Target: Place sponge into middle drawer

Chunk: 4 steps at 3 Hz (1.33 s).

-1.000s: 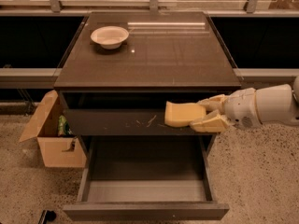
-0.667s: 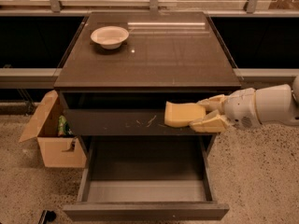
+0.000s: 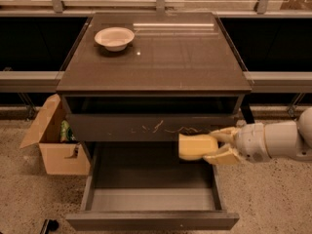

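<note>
Next, my gripper releases the sponge on the middle drawer's grey inner bottom (image 3: pixel 188 169), toward the side of the drawer closest to my white arm.
The pale yellow sponge (image 3: pixel 196 146) is held in my gripper (image 3: pixel 215 146), which comes in from the right on a white arm. The yellowish fingers (image 3: pixel 223 155) are shut on the sponge's right end. The sponge hangs just below the scratched upper drawer front (image 3: pixel 151 127) and above the right part of the open middle drawer (image 3: pixel 151 220). That drawer is pulled out, and its grey inner floor (image 3: pixel 146 199) holds nothing that I can see.
A white bowl (image 3: pixel 114 37) stands at the back left of the dark cabinet top (image 3: pixel 161 57). An open cardboard box (image 3: pixel 54 143) with items inside sits on the floor left of the cabinet. A rail runs behind the cabinet.
My gripper has moved down with the sponge, from in front of the scratched drawer front to below it, over the open middle drawer.
</note>
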Motion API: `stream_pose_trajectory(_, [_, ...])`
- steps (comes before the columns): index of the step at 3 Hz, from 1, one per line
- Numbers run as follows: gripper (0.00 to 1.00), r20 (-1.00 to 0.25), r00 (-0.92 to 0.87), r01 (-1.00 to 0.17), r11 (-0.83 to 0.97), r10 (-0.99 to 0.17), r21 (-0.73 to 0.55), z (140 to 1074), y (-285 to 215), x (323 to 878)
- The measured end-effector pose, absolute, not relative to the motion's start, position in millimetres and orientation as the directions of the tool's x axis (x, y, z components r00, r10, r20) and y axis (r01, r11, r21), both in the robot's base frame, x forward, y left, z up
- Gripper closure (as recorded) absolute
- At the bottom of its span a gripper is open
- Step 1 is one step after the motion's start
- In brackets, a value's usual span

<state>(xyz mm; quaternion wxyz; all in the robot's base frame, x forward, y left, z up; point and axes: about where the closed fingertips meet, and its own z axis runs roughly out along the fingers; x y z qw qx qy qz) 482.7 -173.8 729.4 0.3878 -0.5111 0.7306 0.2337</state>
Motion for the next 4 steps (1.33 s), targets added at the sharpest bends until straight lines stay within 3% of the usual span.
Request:
stream_pose_trajectory(3, [1.00, -0.780, -0.211, -0.925, 0.379, -0.589, -0.037, 670.3, -179.8, 482.1])
stream_pose_trajectory(4, [1.00, -0.773, -0.238, -0.922, 0.387, -0.588, -0.011, 612.3, -176.4, 489.8])
